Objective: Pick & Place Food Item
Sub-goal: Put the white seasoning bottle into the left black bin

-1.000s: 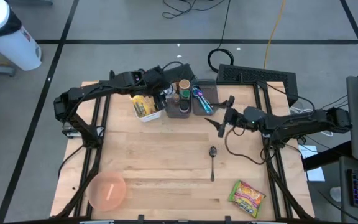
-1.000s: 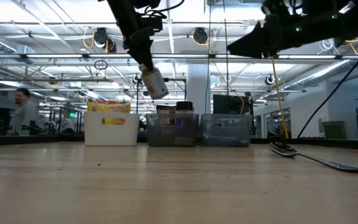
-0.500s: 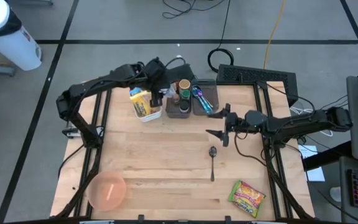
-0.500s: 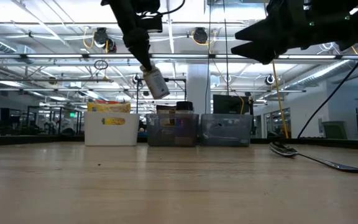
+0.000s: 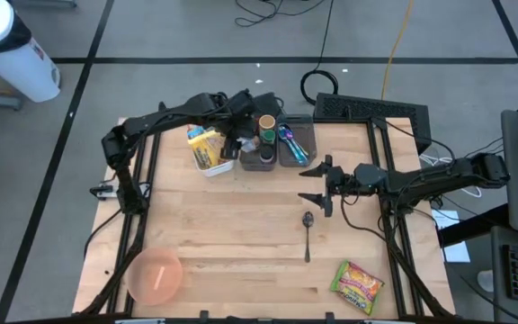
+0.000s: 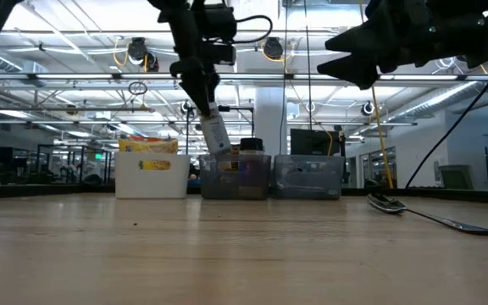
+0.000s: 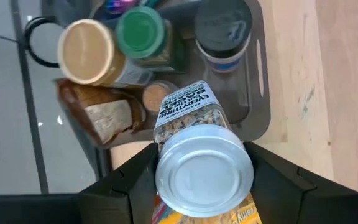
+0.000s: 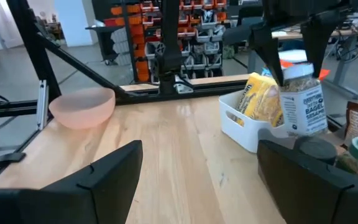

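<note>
Next, I let go of the seasoning jar with my left gripper in the middle grey bin [image 5: 252, 147] [image 7: 208, 98], between the cork-topped jar and the black-lidded jar.
A clear seasoning jar [image 7: 188, 121] with a white label and a silver lid hangs from my left gripper [image 7: 201, 186], which is shut on it. It hangs over the near left corner of the middle grey bin [image 7: 257, 106]. It also shows in the low view as the jar [image 6: 216, 135] and in the right wrist view as the jar [image 8: 304, 106]. In the high view my left gripper [image 5: 235, 137] is at the far side of the table, by the bins. My right gripper [image 5: 317, 184] is open and level above the table's right half, holding nothing. My left gripper pinches the jar at its lid end [image 7: 166, 177] between its two fingers [image 7: 129, 186], one on either side. The fingers come from above, slanting down. The jar hangs below them, tilted, its base lowest, clear of the bin and the table.
A white bin [image 5: 207, 148] with a yellow packet stands left of the grey bin [image 5: 259, 148], which holds several jars. A second grey bin [image 5: 295, 144] stands to its right. A spoon [image 5: 307, 234], a pink bowl [image 5: 156, 274] and a snack packet [image 5: 358, 283] lie nearer.
My left gripper has gone toward the table's right edge and a little down, over the grey bin, and has rolled. The jar has swung from a strong slant to nearly upright. My right gripper has rolled slightly.
</note>
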Robot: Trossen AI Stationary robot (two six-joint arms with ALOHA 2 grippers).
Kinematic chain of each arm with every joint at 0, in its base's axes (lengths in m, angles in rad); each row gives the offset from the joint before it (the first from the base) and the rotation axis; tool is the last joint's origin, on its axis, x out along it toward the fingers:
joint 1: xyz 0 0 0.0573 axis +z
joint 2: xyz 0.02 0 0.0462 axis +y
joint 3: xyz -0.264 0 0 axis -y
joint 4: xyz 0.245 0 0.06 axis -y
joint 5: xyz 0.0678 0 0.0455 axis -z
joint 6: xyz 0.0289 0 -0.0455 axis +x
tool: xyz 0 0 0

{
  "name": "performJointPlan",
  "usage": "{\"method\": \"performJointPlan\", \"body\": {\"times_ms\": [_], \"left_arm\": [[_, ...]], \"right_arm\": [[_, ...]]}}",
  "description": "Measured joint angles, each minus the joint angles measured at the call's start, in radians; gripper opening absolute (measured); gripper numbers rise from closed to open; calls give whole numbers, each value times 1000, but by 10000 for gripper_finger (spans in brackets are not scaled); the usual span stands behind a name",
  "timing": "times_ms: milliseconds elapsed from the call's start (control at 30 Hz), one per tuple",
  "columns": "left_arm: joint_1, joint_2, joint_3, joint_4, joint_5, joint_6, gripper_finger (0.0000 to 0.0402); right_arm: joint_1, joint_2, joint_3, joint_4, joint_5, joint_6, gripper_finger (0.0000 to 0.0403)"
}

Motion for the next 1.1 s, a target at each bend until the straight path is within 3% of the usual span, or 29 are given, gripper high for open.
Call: {"method": "performJointPlan", "body": {"times_ms": [200,467,667,1100], "left_arm": [[0,51,2,-13,7,43,210],[-29,81,2,-5,25,91,210],[-42,107,6,14,11,134,210],[-33,283,245,-165,17,134,210]], "right_arm": [[-1,0,-37,17,3,0,309],[-5,0,-122,214,84,-32,309],[-32,0,-138,237,80,-29,309],[-42,0,-138,219,78,-26,309]]}}
